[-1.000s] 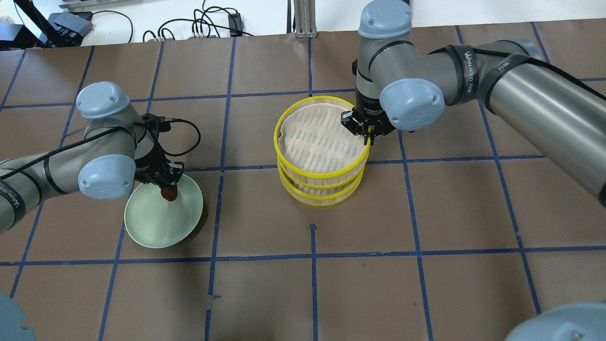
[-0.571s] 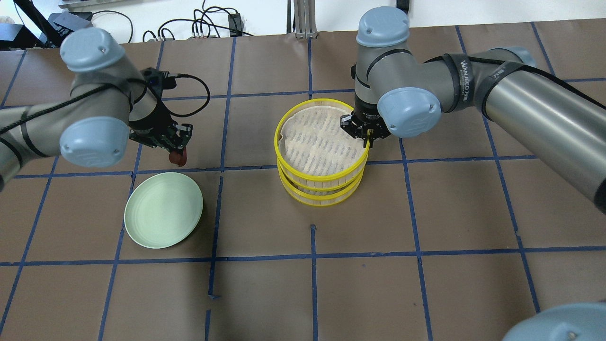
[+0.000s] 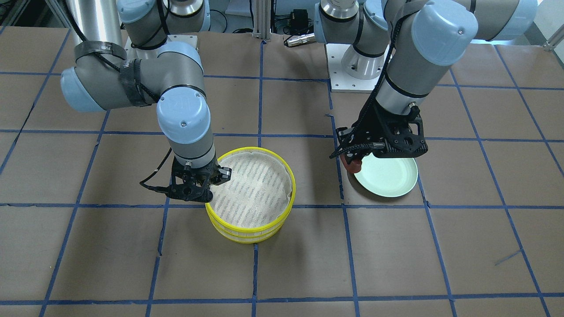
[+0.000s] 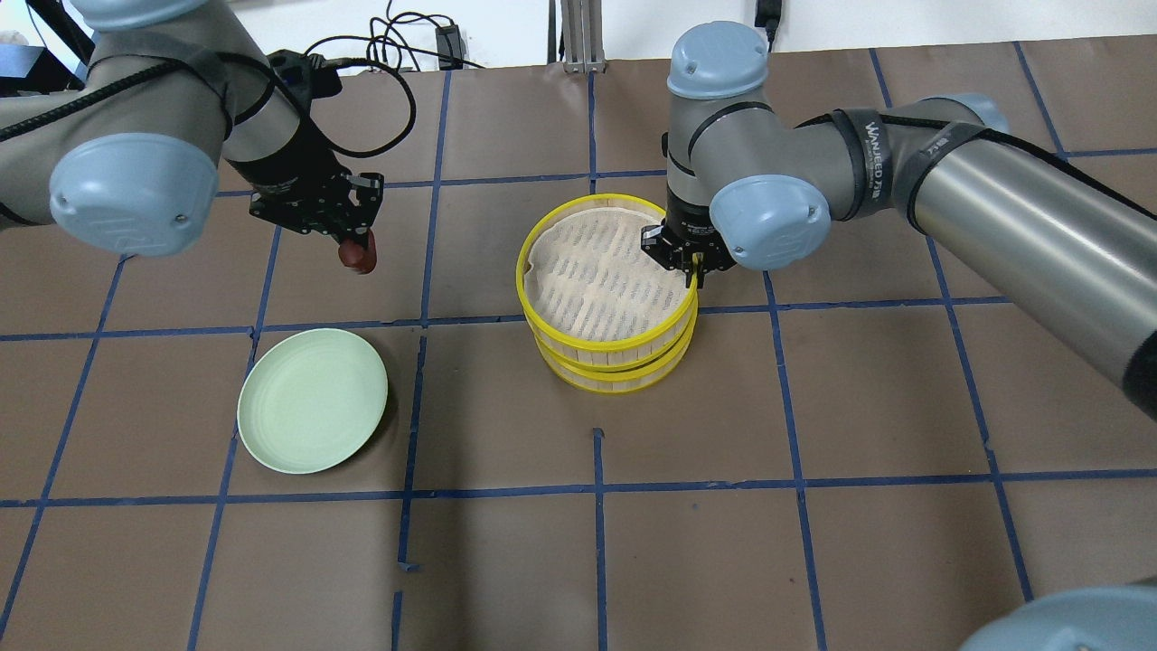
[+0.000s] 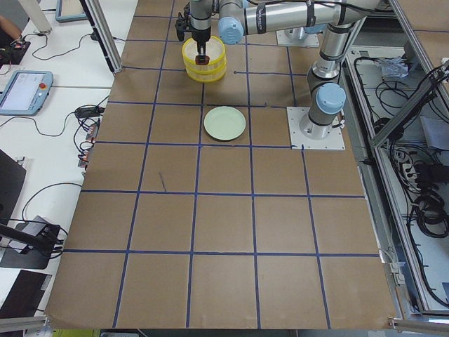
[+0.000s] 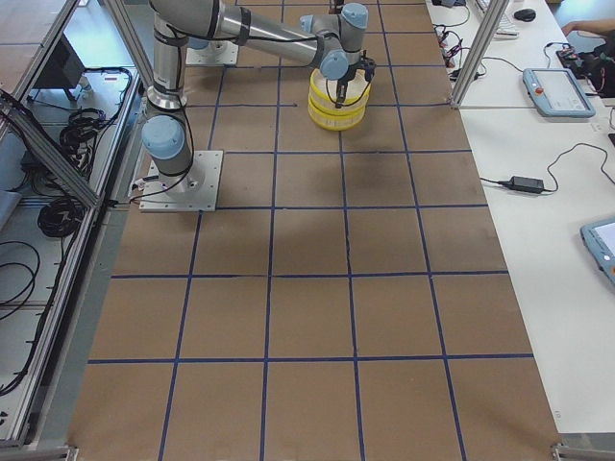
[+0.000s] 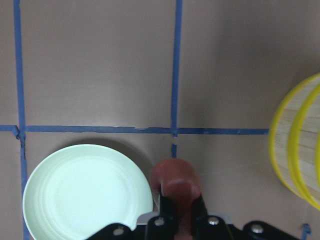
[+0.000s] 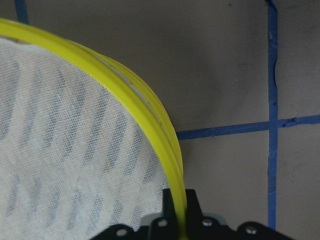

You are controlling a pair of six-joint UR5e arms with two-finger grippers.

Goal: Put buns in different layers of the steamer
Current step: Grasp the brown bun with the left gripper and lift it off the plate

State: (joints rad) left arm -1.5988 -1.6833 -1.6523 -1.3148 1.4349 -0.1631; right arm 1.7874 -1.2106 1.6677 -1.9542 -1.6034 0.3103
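Note:
The robot's left gripper should release the dark reddish-brown bun on the bare top liner [image 3: 270,181], toward the plate side of the steamer. The bun is now in the air beyond the plate.
My left gripper [image 4: 355,244] is shut on the dark reddish-brown bun [image 4: 358,258] and holds it in the air, beyond the pale green plate [image 4: 312,411]. The left wrist view shows the bun [image 7: 172,177] between the jaws, over the plate's edge [image 7: 85,190]. My right gripper [image 4: 694,268] is shut on the yellow rim of the top steamer layer [image 4: 597,271]. That layer sits slightly offset over the lower layer [image 4: 616,380]. The right wrist view shows the rim [image 8: 150,125] pinched between the jaws. The top liner is bare. The white bun is not in view.
The plate [image 3: 387,176] is bare on the brown papered table with blue tape lines. The stacked steamer [image 3: 251,189] stands near the table's middle. Cables lie past the far edge [image 4: 380,45].
My left gripper lifted the reddish-brown bun off the plate and carried it up, away from the robot and to the right. The right gripper and top layer shifted slightly left.

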